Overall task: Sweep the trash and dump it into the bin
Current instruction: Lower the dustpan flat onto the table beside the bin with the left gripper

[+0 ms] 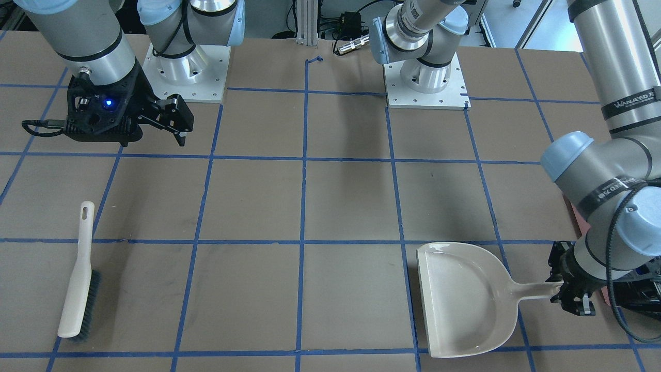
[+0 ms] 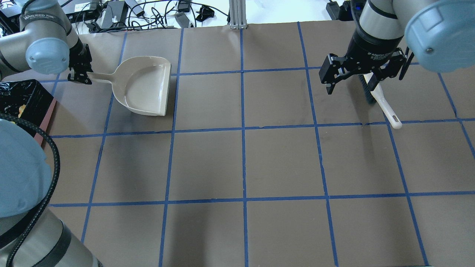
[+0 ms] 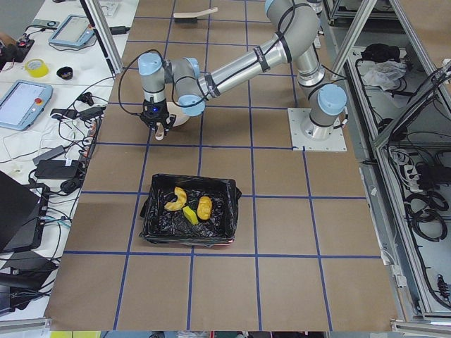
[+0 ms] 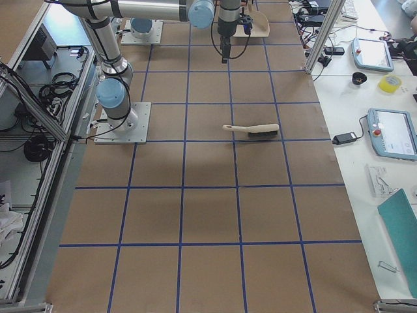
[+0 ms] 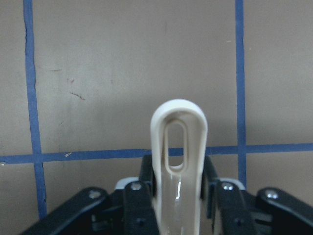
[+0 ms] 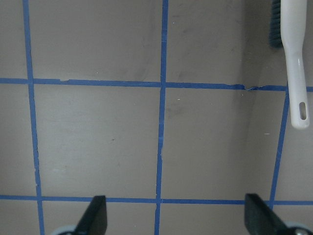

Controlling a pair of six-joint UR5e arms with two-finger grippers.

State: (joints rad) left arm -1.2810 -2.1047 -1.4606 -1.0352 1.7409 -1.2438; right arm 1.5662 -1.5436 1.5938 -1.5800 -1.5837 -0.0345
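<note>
Next, my left gripper puts the beige dustpan down on the brown table, slightly nearer the brush [image 1: 442, 291].
The trash lies inside the bin [image 3: 151, 211], which is lined with a black bag: an orange-yellow lump [image 3: 204, 206], a green-and-yellow chunk [image 3: 191, 215] and a curved slice [image 3: 175, 199]. The bin's pink side [image 2: 46, 115] shows at the overhead view's left edge. My left gripper [image 2: 79, 72] is shut on the handle [image 5: 178, 161] of the beige dustpan [image 2: 144, 87], which is held empty just above the table. My right gripper [image 2: 365, 79] is open and empty, raised above the table over the brush [image 2: 382, 102].
The brush [image 1: 77, 279] lies flat on the brown table with blue tape lines, bristles on its side. The two arm bases [image 1: 186, 67] stand at the robot's edge. Cables and devices lie beyond the table's far edge [image 2: 148, 11].
</note>
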